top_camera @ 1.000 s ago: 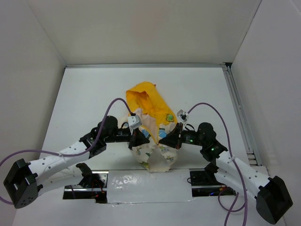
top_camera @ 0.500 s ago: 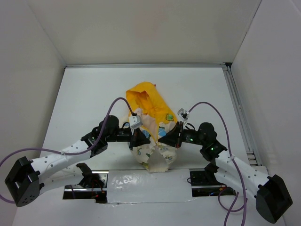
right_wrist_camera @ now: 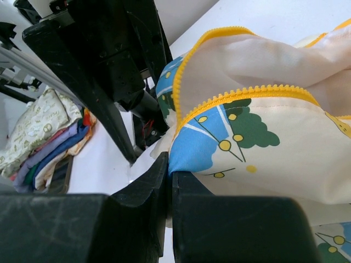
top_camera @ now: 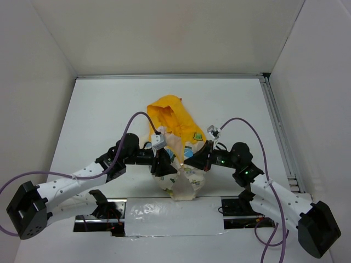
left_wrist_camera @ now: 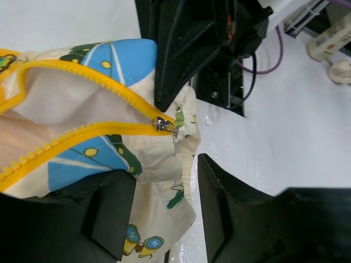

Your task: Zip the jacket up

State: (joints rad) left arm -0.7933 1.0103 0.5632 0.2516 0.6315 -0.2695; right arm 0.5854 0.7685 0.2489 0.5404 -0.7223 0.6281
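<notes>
Next, my right gripper opens and takes the slider's pull (left_wrist_camera: 175,134) while my left gripper holds the hem, as it is now pinching the jacket's front panel beside the slider.
The jacket (top_camera: 186,183) lies bunched between both arms, its yellow-orange hood (top_camera: 169,116) toward the back. In the left wrist view the yellow zipper teeth run apart in a V down to the metal slider (left_wrist_camera: 163,124) near the cream ribbed hem (left_wrist_camera: 186,164). My left gripper (left_wrist_camera: 164,213) is open, and the hem hangs loosely between its fingers, lying against the left one. My right gripper (right_wrist_camera: 171,172) is shut on the printed front panel of the jacket (right_wrist_camera: 263,137), just below the zipper edge. From above, the left gripper (top_camera: 166,166) and right gripper (top_camera: 193,160) flank the zipper's bottom.
A shiny taped strip (top_camera: 164,211) runs along the near table edge between the arm bases. A metal rail (top_camera: 279,131) lines the right side. Folded clothes (right_wrist_camera: 44,142) lie off the table, and a power strip (left_wrist_camera: 334,38) with cables sits beyond it.
My left gripper was shut on the jacket's bottom edge and has opened, letting the fabric go. The jacket's lower part has sagged slightly. The right gripper keeps its hold.
</notes>
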